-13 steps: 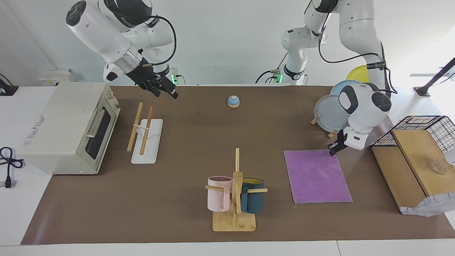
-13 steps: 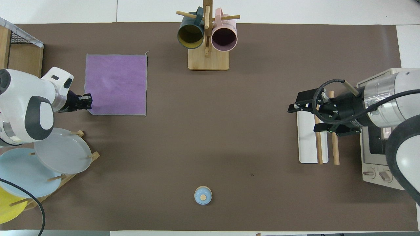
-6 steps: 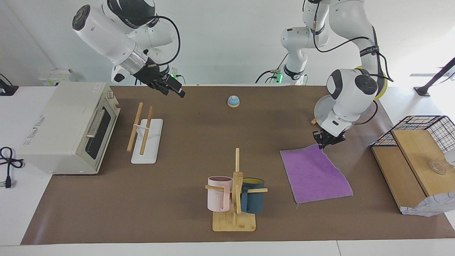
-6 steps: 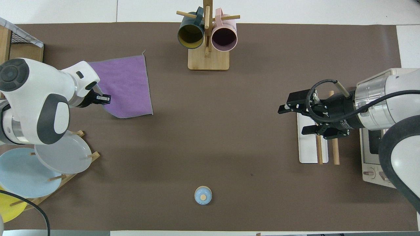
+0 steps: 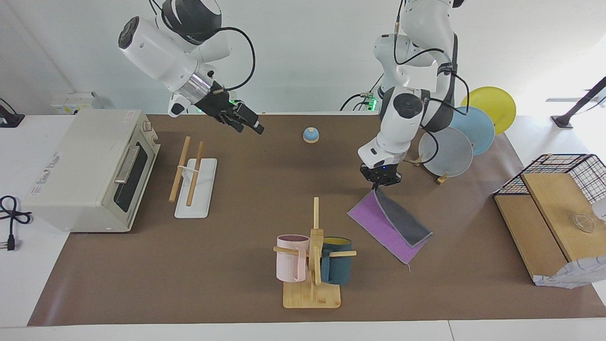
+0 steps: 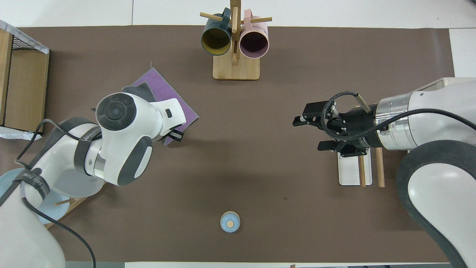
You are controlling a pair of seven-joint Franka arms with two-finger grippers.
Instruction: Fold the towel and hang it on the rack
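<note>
Next, my left gripper lets go of the towel's held corner on the purple face (image 6: pixel 189 123), close to its tip that is nearest to the rack.
The towel (image 5: pixel 376 226) lies between the mug tree and the plate stand, partly turned over. Its purple face (image 6: pixel 169 91) shows beside a flap of its dark grey face (image 5: pixel 405 220). My left gripper (image 5: pixel 379 183) is shut on one corner of the towel and holds that corner a little above the table. In the overhead view the left wrist hides most of the towel and the grip. The rack (image 5: pixel 193 182), two wooden rods on a white base (image 6: pixel 347 173), stands next to the toaster oven. My right gripper (image 5: pixel 246 126) hangs open and holds nothing, over the table beside the rack (image 6: pixel 309 134).
A toaster oven (image 5: pixel 90 166) stands at the right arm's end. A bamboo mug tree (image 5: pixel 312 255) with two mugs (image 6: pixel 235 44) is farthest from the robots. A blue bell (image 5: pixel 310 135) sits near the robots. A plate stand (image 5: pixel 454 144) and a wire basket (image 5: pixel 563 166) are at the left arm's end.
My left gripper lifted the towel's corner and carried it toward the right arm's end, turning the grey face up and dragging the cloth. The right gripper moved from over the rack toward the table's middle.
</note>
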